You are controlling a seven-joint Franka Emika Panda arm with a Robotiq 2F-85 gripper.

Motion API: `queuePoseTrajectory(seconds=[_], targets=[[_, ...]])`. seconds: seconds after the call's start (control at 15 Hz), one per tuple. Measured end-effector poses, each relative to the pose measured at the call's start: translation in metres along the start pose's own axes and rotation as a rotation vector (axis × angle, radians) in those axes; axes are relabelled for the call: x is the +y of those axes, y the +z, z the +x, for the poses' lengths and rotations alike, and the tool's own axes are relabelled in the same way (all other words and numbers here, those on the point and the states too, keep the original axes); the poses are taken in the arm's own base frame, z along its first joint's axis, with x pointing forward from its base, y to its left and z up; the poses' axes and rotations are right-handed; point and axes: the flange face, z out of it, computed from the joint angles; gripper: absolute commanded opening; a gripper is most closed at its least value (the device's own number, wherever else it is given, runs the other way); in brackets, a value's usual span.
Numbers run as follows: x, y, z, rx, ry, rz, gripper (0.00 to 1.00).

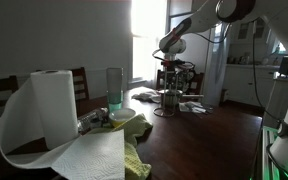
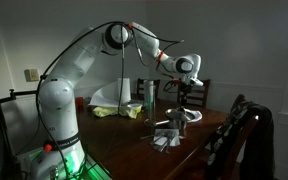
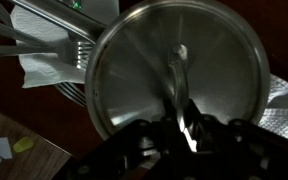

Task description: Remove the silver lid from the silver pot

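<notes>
Next, I set the silver lid down with my gripper on the dark table [image 1: 144,105], between the tumbler and the silver pot.
In the wrist view the silver lid [image 3: 144,60] fills most of the frame, a round shiny disc with a thin upright handle at its middle. My gripper [image 3: 184,125] is shut on that handle from the lower edge of the view. The silver pot is mostly hidden under the lid; a metal rim shows at the lid's lower left. In both exterior views the gripper [image 1: 168,72] [image 2: 188,82] hangs over the small silver pot [image 1: 168,101] [image 2: 182,113] on the dark table. I cannot tell whether the lid still touches the pot.
A paper towel roll [image 1: 54,105] with a loose sheet and a tall clear glass tumbler [image 1: 114,88] stand on the table. A fork [image 3: 44,45] lies on a white napkin [image 3: 39,72] beside the pot. Papers [image 2: 167,138] lie near the table edge.
</notes>
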Motion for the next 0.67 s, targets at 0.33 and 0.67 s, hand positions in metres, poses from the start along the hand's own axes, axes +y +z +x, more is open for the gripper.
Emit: queuePoseTrajectory(seconds=[0.33, 0.67], targets=[[-0.022, -0.042, -0.017, 0.047, -0.058, 0.056, 0.04], [-0.066, -0.082, -0.060, 0.078, -0.164, 0.123, 0.04]])
